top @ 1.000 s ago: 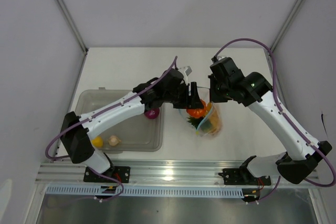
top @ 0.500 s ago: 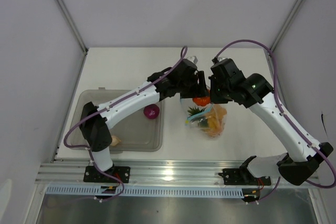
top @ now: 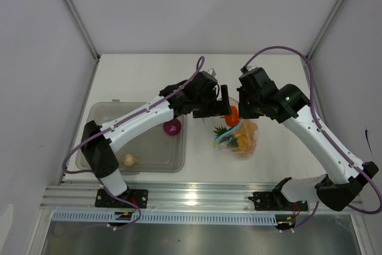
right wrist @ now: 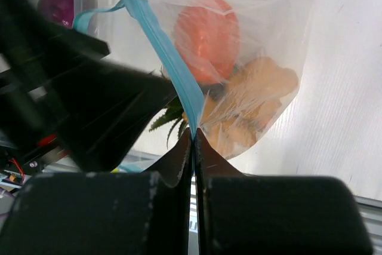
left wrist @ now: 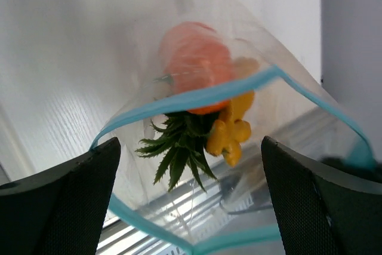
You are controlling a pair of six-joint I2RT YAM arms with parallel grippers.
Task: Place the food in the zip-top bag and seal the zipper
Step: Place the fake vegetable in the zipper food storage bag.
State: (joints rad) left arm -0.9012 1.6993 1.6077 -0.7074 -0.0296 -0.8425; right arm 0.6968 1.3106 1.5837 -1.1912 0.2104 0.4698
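Next, I move my left gripper to the grey tub and grip the middle of the purple onion [top: 172, 126], which still belongs in the bag.
The clear zip-top bag [top: 243, 141] hangs at the table's middle, with the zipper [right wrist: 161, 46] as a light-blue strip along its open mouth. Inside are an orange fruit [right wrist: 206, 37], a piece with spiky green leaves [left wrist: 179, 147] and orange-yellow pieces [right wrist: 253, 103]. My right gripper [right wrist: 193, 132] is shut on the zipper strip at the mouth's corner; it also shows in the top view [top: 240, 113]. My left gripper [left wrist: 190, 143] is open and empty at the bag's mouth, in the top view [top: 225, 107] just left of the right one. A purple onion [top: 172, 127] and a pale garlic bulb [top: 128, 159] lie in the tub. The lemon is hidden.
A translucent grey tub [top: 98, 117] stands at the left. The left arm stretches over it. The arm bases and a metal rail [top: 197, 198] run along the near edge. White walls close in the back and sides.
The bag's mouth has stayed in place with the right gripper still shut on it. The left gripper has pulled back from inside the mouth and stays open.
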